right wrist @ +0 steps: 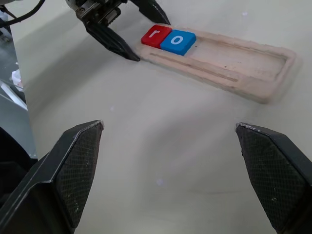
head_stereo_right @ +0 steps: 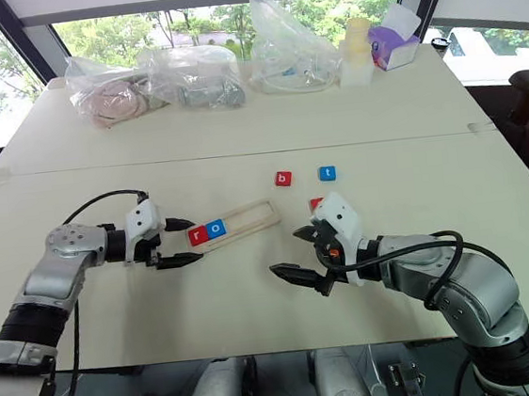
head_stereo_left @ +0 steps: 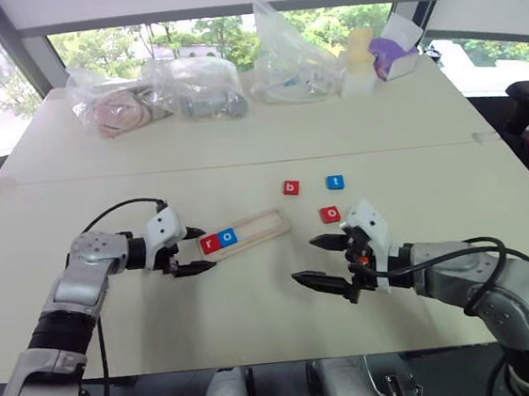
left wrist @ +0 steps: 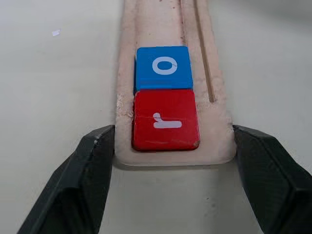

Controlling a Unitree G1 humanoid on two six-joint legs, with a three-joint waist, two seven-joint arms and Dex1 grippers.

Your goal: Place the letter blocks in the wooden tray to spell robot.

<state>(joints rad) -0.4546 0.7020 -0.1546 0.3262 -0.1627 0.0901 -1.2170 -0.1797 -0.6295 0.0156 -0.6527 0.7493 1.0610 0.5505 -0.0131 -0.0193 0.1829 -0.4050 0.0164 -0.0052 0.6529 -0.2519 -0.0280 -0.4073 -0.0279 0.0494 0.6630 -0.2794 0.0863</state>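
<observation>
The red b block comes after the r and o blocks in the wooden tray, so next I close my right gripper on the sides of the red b block (head_stereo_left: 291, 188).
The wooden tray (head_stereo_left: 260, 226) lies slanted at mid-table. A red r block (head_stereo_left: 211, 243) and a blue o block (head_stereo_left: 228, 237) sit side by side at its left end, and the rest of its slot is bare. My left gripper (head_stereo_left: 204, 249) straddles that left end, with its fingers (left wrist: 92, 161) pressed against both sides of the tray (left wrist: 161, 19). Loose on the table behind the tray lie a red b block (head_stereo_left: 290, 188), a blue t block (head_stereo_left: 335, 182) and a red o block (head_stereo_left: 330, 214). My right gripper (head_stereo_left: 303, 259) hovers open and empty, right of the tray and just in front of the red o block.
Several clear plastic bags (head_stereo_left: 201, 91) with contents line the far side of the table. To their right stand a pale bottle (head_stereo_left: 359, 60) and a purple box (head_stereo_left: 391, 52). A seam (head_stereo_left: 242, 164) crosses the tabletop behind the blocks.
</observation>
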